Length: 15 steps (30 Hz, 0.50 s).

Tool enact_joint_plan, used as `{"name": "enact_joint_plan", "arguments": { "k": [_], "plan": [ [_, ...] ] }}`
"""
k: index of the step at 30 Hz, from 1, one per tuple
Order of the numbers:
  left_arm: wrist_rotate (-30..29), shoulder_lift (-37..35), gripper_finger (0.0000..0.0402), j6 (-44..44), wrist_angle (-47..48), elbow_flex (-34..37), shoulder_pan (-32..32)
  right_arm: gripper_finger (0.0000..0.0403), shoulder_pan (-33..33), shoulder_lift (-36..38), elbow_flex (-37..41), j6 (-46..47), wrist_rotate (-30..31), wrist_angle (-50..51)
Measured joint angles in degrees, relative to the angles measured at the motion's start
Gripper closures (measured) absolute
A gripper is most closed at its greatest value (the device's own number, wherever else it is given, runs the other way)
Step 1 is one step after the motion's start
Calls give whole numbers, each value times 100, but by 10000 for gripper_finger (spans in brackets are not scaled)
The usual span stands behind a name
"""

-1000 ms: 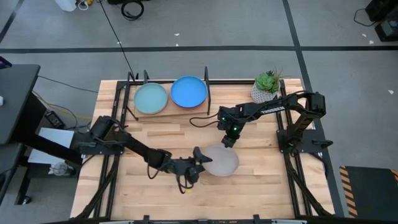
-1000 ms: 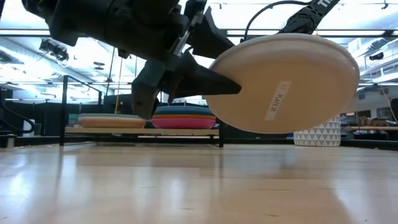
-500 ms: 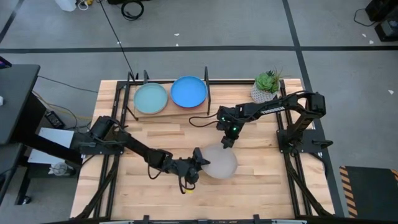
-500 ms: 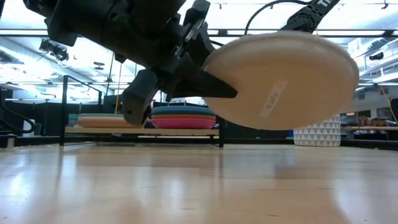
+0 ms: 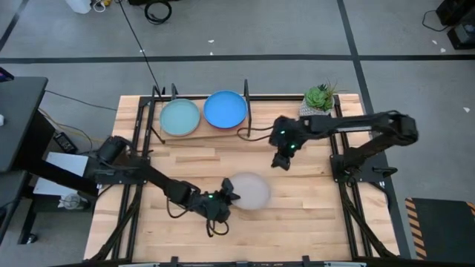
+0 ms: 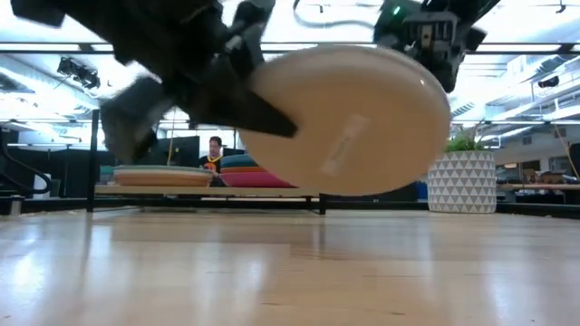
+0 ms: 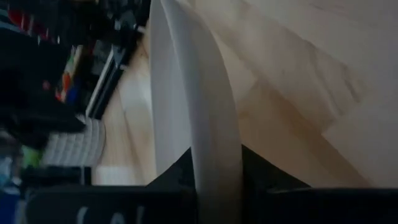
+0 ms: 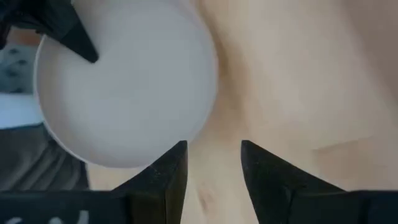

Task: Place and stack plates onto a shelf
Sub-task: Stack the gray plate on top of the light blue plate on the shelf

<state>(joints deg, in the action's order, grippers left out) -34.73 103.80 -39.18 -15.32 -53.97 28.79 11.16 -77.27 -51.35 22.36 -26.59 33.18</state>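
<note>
My left gripper is going to let go of the pale cream plate, which hangs above the table now, on top of the pale teal plate (image 5: pixel 180 117), next to the blue plate.
A pale cream plate (image 5: pixel 250 190) hangs above the table's near middle, and my left gripper (image 5: pixel 225 198) is shut on its left rim. The low view shows the plate's underside (image 6: pixel 344 122) with a label on it. My right gripper (image 5: pixel 282 160) stands open to the plate's far right, apart from it; in its wrist view the plate (image 8: pixel 124 81) lies beyond its fingers. The shelf (image 5: pixel 202 132) at the far left holds a pale teal plate (image 5: pixel 180 117) and a blue plate (image 5: pixel 225 109), each on top of a stack (image 6: pixel 263 172). My left gripper pinches the plate's rim (image 7: pixel 208 143) between its two fingers, one on the upper face and one (image 6: pixel 263 113) on the underside. The fingers come roughly level from the table's left. The plate is lifted clear of the table and slightly tilted.
A potted plant (image 5: pixel 318 104) in a white patterned pot (image 6: pixel 460 181) stands at the far right. Black posts (image 5: pixel 246 104) rise at the shelf's ends. Bare slatted tabletop (image 5: pixel 312 215) lies to the plate's near side and right. A person (image 6: pixel 215 149) shows in the room behind.
My right gripper has opened, let go of the plate and drawn up and away toward the far right. My left gripper has shut on the plate's rim and carried it a little toward the table's left; the plate stays clear of the table.
</note>
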Motion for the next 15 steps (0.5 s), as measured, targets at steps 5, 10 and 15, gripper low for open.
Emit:
{"name": "enact_joint_plan", "arguments": {
  "k": [5,10,15],
  "plan": [
    [-304,-700,343,1040,1226,-3,177,245,-219,939,0,-18,1052,282],
    [-1301,-1535,343,2388,2827,-5,300,245,-755,1556,178,40,2087,143],
    [-1941,-2322,343,3924,4691,-5,91,245,-1219,1809,678,54,2536,-596]
  ]
}}
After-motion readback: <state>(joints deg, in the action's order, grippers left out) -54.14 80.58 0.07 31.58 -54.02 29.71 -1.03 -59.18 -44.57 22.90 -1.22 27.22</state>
